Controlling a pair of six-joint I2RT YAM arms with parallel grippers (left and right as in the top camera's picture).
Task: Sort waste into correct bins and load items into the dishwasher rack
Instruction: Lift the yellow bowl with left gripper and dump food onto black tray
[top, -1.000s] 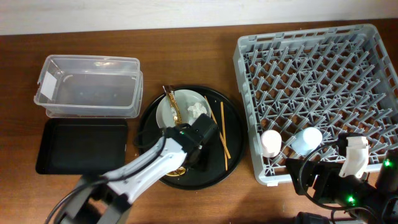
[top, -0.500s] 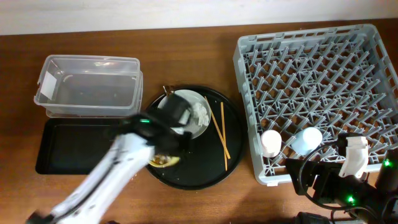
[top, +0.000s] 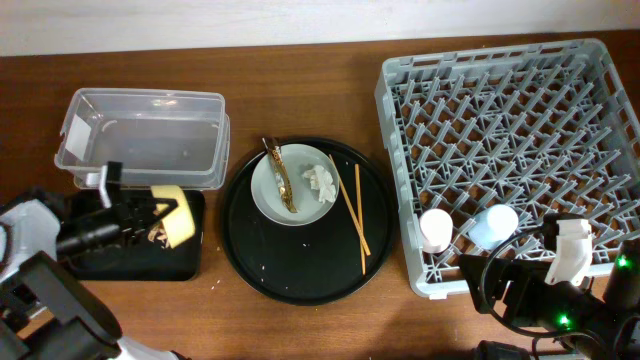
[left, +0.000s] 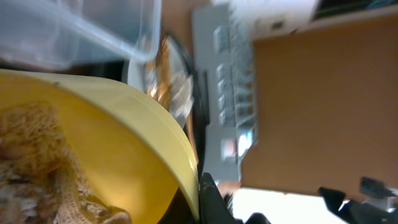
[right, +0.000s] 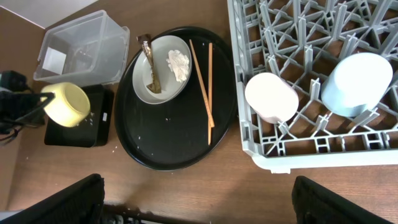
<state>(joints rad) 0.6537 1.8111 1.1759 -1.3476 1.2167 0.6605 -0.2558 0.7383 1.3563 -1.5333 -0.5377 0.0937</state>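
Next, my left gripper lets go of the yellow bowl on the round black tray (top: 281, 265), in front of the white plate.
My left gripper (top: 148, 211) is shut on the rim of the yellow bowl (top: 173, 214), which is tipped on its side over the shallow black tray (top: 100, 262). Brownish scraps (top: 155, 236) lie on that tray below the bowl's mouth. More scraps with rice (left: 31, 162) cling inside the bowl, and the rim sits between my left gripper's (left: 196, 200) jaws. The white plate (top: 296, 203) on the round black tray (top: 300, 270) holds a gold foil wrapper (top: 279, 172) and tissue (top: 320, 182). Chopsticks (top: 351, 210) lie beside it. My right gripper (right: 199, 205) is open above the table's front edge.
The clear tub (top: 140, 140) stands behind the black rectangular tray. The grey dishwasher rack (top: 510, 120) fills the right side, with a pink cup (top: 435, 229) and a blue cup (top: 496, 224) lying in its front row. A few crumbs dot the round tray.
My left arm swung the yellow bowl left, off the round tray and over the black rectangular tray, and tipped it. Scraps now lie on that tray. The right arm has not moved.
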